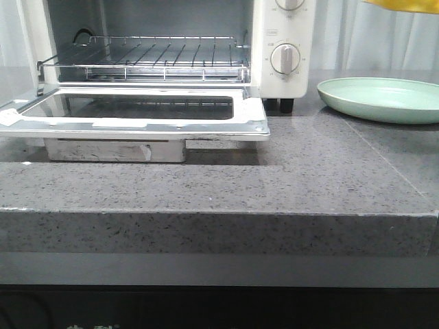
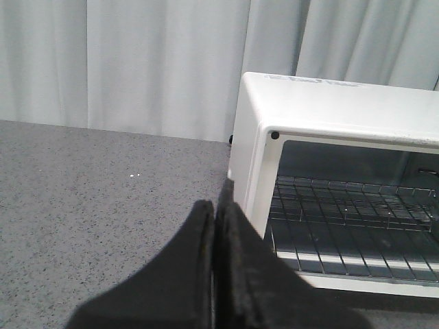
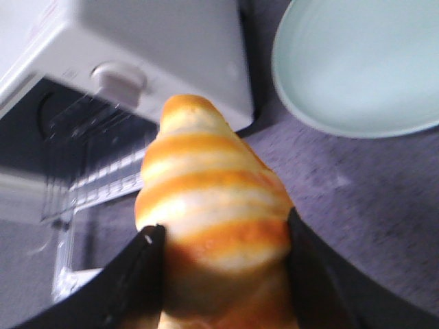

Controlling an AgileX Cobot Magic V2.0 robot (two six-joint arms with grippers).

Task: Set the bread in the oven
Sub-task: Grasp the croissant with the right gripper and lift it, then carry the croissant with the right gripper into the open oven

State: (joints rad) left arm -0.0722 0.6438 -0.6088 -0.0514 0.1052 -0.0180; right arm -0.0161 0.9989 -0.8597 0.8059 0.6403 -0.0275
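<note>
My right gripper is going to set the bread, now held high above the counter, down near the middle of the bare wire rack point(image 1: 173, 44) inside the white oven.
The bread point(image 3: 209, 199), a glossy yellow croissant roll with orange ridges, is held between the black fingers of my right gripper point(image 3: 223, 236), high above the counter. A yellow sliver of the bread point(image 1: 405, 5) shows at the front view's top right edge, above the plate. The white oven point(image 1: 164, 48) stands at the back left with its glass door point(image 1: 137, 113) dropped open and its wire rack point(image 1: 161, 58) bare. The oven also shows in the right wrist view point(image 3: 137, 48). My left gripper point(image 2: 216, 205) is shut and empty, beside the oven's left front corner point(image 2: 257, 151).
A pale green round plate point(image 1: 384, 99) sits bare on the grey stone counter point(image 1: 309, 171) to the right of the oven; it also shows in the right wrist view point(image 3: 357, 62). White curtains hang behind. The counter's front edge runs across the lower front view.
</note>
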